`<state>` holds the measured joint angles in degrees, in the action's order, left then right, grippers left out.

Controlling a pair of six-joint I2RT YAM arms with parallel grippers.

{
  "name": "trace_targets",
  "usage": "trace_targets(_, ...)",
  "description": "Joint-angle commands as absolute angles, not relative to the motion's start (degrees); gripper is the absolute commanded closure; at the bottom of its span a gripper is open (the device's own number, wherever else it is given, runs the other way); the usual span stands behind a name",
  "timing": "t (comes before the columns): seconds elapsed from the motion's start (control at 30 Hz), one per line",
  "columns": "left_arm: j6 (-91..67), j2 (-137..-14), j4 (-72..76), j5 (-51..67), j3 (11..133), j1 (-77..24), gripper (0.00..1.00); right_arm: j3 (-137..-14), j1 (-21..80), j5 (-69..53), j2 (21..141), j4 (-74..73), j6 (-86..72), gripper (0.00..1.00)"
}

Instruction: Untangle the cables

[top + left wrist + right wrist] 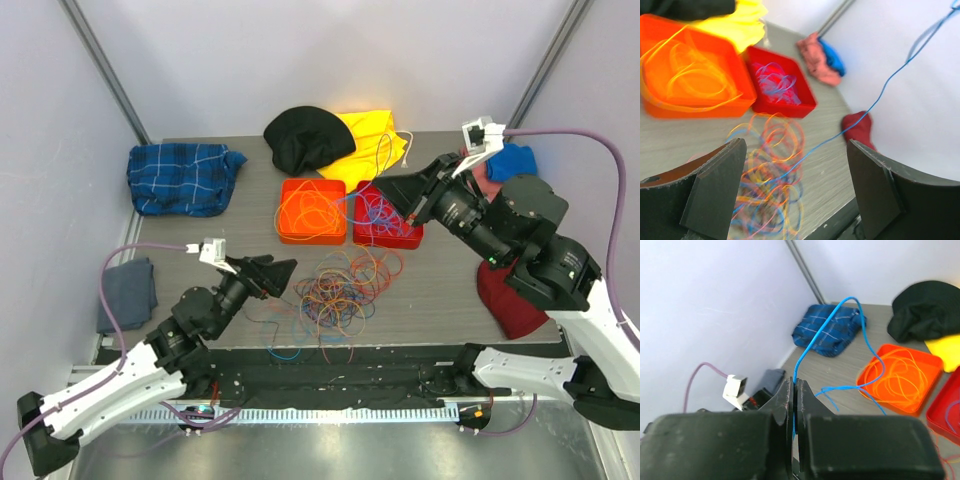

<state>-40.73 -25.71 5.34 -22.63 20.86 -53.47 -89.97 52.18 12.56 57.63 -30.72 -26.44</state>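
Observation:
My left gripper should close on the blue cable's raised part (pixel 371 243) (pixel 832 138), which lies between the tangle and my right gripper, next to the near edge of the red tray.
A tangle of coloured cables (pixel 340 290) lies on the table at front centre; it also shows in the left wrist view (pixel 767 172). My right gripper (pixel 795 384) is shut on a thin blue cable (pixel 866 342) and holds it raised above the red tray (pixel 388 225), as the top view (pixel 380 186) shows. The blue cable (pixel 880 95) runs slack, in a curve, from the tangle up to the right. My left gripper (pixel 796 150) is open and empty, just left of the tangle (pixel 287 268). An orange tray (pixel 312 212) holds orange cables; the red tray holds blue and purple ones.
A black cloth (pixel 308 135) and a yellow cloth (pixel 375 140) lie behind the trays. A blue plaid cloth (pixel 183 177) is at back left, a grey cloth (pixel 128 292) at the left edge, a dark red cloth (pixel 505 300) at the right.

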Motion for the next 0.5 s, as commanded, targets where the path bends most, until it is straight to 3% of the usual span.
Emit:
trace_targets(0.0, -35.95, -31.45, 25.29, -17.76, 22.24, -53.35, 0.13, -90.71, 52.56, 8.09, 58.1, -28.57, -27.24, 0.99)
trace_targets(0.27, -32.96, -57.52, 58.04, -7.21, 22.93, -55.19, 0.12, -89.21, 52.56, 2.2, 58.27, -24.44, -30.67, 0.99)
trace_targets(0.47, -31.55, -68.54, 69.43, -2.03, 25.48, -57.56, 0.1, -89.83, 52.65, 1.23, 58.45, -25.22, -31.11, 0.99)
